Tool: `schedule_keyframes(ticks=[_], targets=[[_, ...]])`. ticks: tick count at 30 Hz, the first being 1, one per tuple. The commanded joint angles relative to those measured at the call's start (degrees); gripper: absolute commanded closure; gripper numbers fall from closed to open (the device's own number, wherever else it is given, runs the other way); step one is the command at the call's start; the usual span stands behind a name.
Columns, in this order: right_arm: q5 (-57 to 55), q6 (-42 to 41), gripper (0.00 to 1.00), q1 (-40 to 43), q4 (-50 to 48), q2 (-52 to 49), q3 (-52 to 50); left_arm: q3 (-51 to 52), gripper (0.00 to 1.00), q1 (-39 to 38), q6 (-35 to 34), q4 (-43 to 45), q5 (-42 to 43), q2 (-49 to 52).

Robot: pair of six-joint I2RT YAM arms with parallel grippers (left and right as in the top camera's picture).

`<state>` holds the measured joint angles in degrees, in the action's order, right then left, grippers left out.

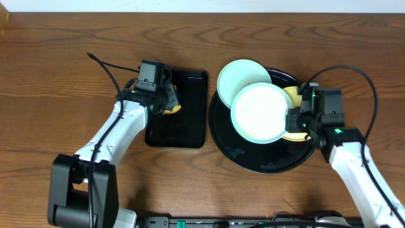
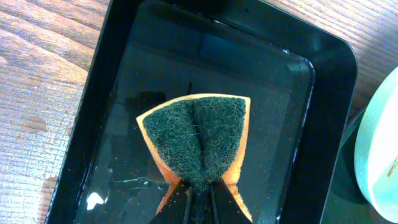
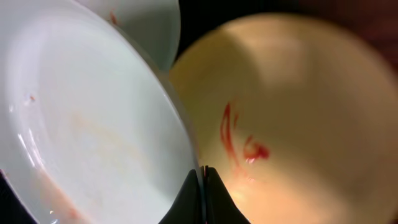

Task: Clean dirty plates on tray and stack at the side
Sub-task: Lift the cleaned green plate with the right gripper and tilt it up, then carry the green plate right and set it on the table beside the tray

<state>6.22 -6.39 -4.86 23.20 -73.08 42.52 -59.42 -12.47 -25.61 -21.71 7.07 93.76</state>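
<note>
Next, my right gripper sets the lifted light blue plate, now tilted over the round black tray, on the bare wood (image 1: 356, 113) beside the pale yellow plate.
The round black tray (image 1: 253, 159) sits right of centre. A light blue plate (image 1: 259, 113) is lifted and tilted over it, its right rim pinched in my right gripper (image 1: 295, 119). In the right wrist view this plate (image 3: 87, 118) shows faint orange smears, and my right gripper (image 3: 204, 180) is shut on its rim. Under it lies a pale yellow plate (image 3: 292, 106) with red sauce streaks, also seen overhead (image 1: 292, 96). A second light blue plate (image 1: 240, 75) leans on the tray's far-left rim. My left gripper (image 2: 200, 198) is shut on an orange sponge with a green scrub face (image 2: 199, 134).
A rectangular black tray (image 1: 183, 130) holding shallow water lies left of the round tray; the sponge hangs over it (image 2: 292, 74). The table is brown wood (image 1: 50, 76). Cables run from both arms.
</note>
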Motion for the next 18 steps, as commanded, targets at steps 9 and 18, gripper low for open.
schedule_keyframes(ticks=[9,18], targets=[[-24.00,12.13,0.99,-10.58,-0.66,8.55,2.64,-0.70,0.92,0.13,0.48,-0.09,-1.11,0.59],[-43.04,20.90,0.99,-27.54,-4.15,8.68,2.69,-0.70,0.92,0.13,0.48,-0.11,-1.11,0.59]])
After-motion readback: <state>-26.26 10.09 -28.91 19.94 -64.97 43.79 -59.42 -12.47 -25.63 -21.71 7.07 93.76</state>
